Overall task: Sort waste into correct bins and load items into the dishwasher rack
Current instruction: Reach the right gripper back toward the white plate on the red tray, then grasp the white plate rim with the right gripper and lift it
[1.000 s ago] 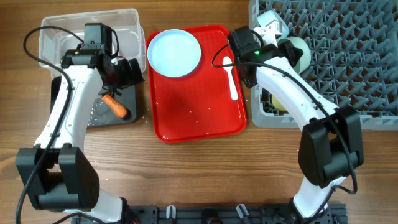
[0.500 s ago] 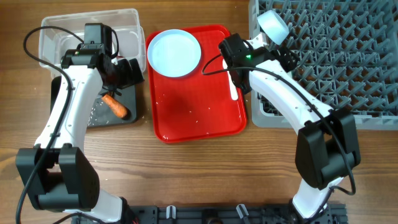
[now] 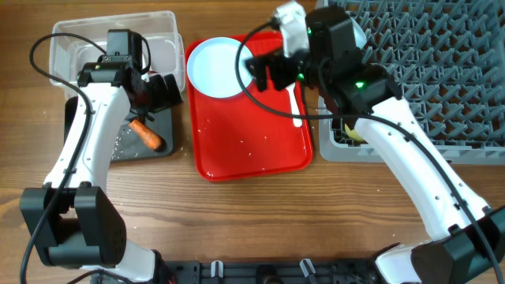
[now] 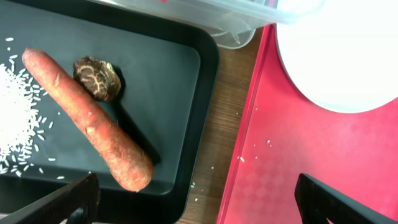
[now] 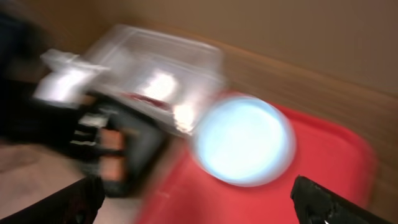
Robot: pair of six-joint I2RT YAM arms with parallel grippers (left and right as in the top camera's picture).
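The robot's right gripper should next move to the pale-blue plate's rim (image 3: 252, 72) (image 5: 288, 160) on the side closest to the white spoon and close there.
My left gripper (image 3: 163, 89) (image 4: 199, 208) hangs open and empty over the right edge of the black tray (image 3: 118, 150) (image 4: 168, 81). In that tray lie an orange carrot stick (image 3: 147, 136) (image 4: 87, 121), a brown lump (image 4: 96, 78) and loose rice (image 4: 15, 118). The clear tub (image 3: 110, 35) (image 4: 205, 12) stands behind the tray. My right gripper (image 3: 265, 71) (image 5: 196, 211) is open and empty, raised over the red tray (image 3: 252, 134) (image 5: 323, 168) beside the pale-blue plate (image 3: 217, 67) (image 5: 245, 140). A white spoon (image 3: 297, 110) lies on the red tray, partly under the right arm. The grey rack (image 3: 426, 71) stands at the right.
A pale yellow-green item (image 3: 348, 131) shows in the rack's front left corner, under the right arm. A few rice grains are scattered on the red tray and on the wood between the trays. The right wrist view is blurred by motion.
My right arm has swung left from the rack's corner to above the red tray and risen, and its jaws have opened. The left arm has not moved.
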